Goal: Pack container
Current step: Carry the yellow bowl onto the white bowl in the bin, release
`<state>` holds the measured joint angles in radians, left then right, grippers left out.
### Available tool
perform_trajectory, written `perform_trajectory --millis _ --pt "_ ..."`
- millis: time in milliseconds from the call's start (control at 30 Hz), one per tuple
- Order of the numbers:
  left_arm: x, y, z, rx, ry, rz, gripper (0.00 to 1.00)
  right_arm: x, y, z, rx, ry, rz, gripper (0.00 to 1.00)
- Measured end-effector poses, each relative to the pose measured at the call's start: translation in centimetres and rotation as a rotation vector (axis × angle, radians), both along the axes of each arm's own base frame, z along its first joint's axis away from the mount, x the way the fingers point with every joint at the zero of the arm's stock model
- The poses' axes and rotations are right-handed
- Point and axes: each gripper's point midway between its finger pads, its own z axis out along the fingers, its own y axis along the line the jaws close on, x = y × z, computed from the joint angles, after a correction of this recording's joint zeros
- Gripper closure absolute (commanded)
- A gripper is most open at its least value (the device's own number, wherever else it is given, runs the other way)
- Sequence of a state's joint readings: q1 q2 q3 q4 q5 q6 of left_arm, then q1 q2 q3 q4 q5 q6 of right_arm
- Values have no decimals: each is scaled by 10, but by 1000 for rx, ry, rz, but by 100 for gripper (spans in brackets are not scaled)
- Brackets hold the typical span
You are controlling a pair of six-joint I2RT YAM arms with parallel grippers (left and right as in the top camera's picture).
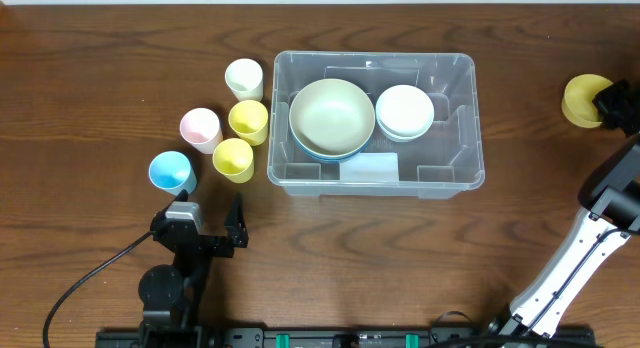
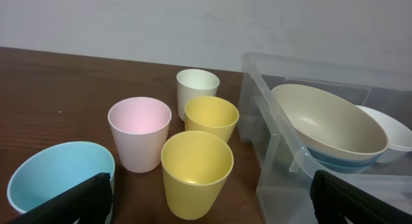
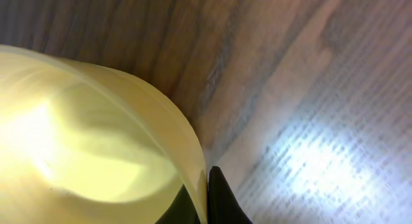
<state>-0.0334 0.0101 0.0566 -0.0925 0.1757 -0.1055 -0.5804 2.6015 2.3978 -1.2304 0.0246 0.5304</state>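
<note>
My right gripper should release the yellow bowl inside the top white bowl [image 1: 405,109], next to the beige bowl in the clear container.
The clear container [image 1: 472,128] stands mid-table, with a white label [image 1: 372,168] at its front. It holds a beige bowl [image 1: 332,113] stacked on a blue one, and white bowls [image 1: 405,110]. In the left wrist view the container's near wall [image 2: 277,163] and the beige bowl [image 2: 328,124] show at right. My left gripper [image 1: 210,206] is open and empty, raised at the front left, its fingers [image 2: 209,208] spread in front of the cups. My right gripper [image 1: 606,106] at the far right is shut on the rim of a yellow bowl [image 1: 584,98], pinched between the jaws [image 3: 207,192].
Several cups stand left of the container: cream [image 1: 244,78], pink [image 1: 200,128], two yellow [image 1: 249,120] [image 1: 233,158], blue [image 1: 170,172]. In the left wrist view the blue cup [image 2: 58,179] is nearest, at left.
</note>
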Motion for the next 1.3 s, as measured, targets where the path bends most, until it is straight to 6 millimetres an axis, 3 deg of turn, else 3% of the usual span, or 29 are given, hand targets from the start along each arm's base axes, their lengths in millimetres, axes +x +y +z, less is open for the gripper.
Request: perform_trajectory --millis 167,300,367,467,567,633,700,767,867,1000,1167,1300 --pt "0 0 0 0 0 0 2 -9 8 11 35 34 2 99" --pt "0 0 0 0 0 0 2 -3 15 41 59 -22 9 99" --pt "0 0 0 0 0 0 2 7 21 76 58 -108 23 99" --pt "0 0 0 0 0 0 2 23 37 144 45 -272 67 99" --pt "0 0 0 0 0 0 2 31 78 229 27 -456 158 99" --pt "0 0 0 0 0 0 2 33 123 283 23 -566 253 99" --pt "0 0 0 0 0 0 2 33 171 318 30 -639 362 99" --pt "0 0 0 0 0 0 2 33 227 339 54 -679 491 99" --pt "0 0 0 0 0 0 2 29 299 335 92 -644 646 99" --pt "0 0 0 0 0 0 2 27 362 294 79 -496 776 99" --pt "0 0 0 0 0 0 2 26 397 234 58 -320 845 99" --pt "0 0 0 0 0 0 2 25 401 197 59 -224 836 99"
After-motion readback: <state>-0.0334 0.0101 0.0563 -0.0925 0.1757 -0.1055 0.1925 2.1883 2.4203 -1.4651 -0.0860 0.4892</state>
